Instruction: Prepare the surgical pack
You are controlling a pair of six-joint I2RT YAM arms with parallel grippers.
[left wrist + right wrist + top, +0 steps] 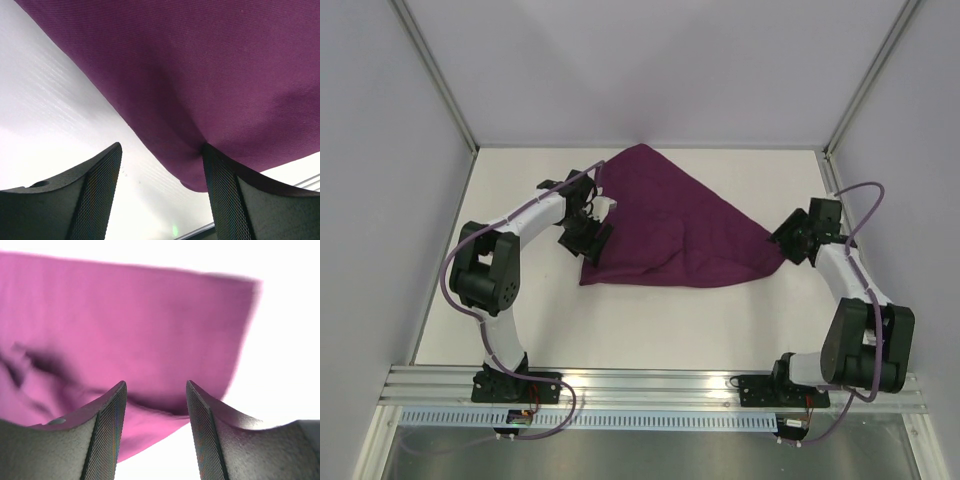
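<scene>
Next, my right gripper grabs the purple surgical pack at the short edge of its corner (781,257) (239,342) that is farthest from my left gripper.
The surgical pack (665,225) is a deep-purple fabric sheet folded into a triangle on the white table; its contents are hidden. My left gripper (588,238) sits at its left edge near the near-left corner, jaws open. In the left wrist view the cloth (210,75) fills the top, and its corner touches the right finger (230,200) and lies between the jaws. My right gripper (788,240) is at the right corner, open. In the right wrist view the cloth (125,330) lies just ahead of the open fingers (107,435), with a fold reaching between them.
White enclosure walls with metal posts (435,70) surround the table. The table's near edge is an aluminium rail (650,385) carrying both arm bases.
</scene>
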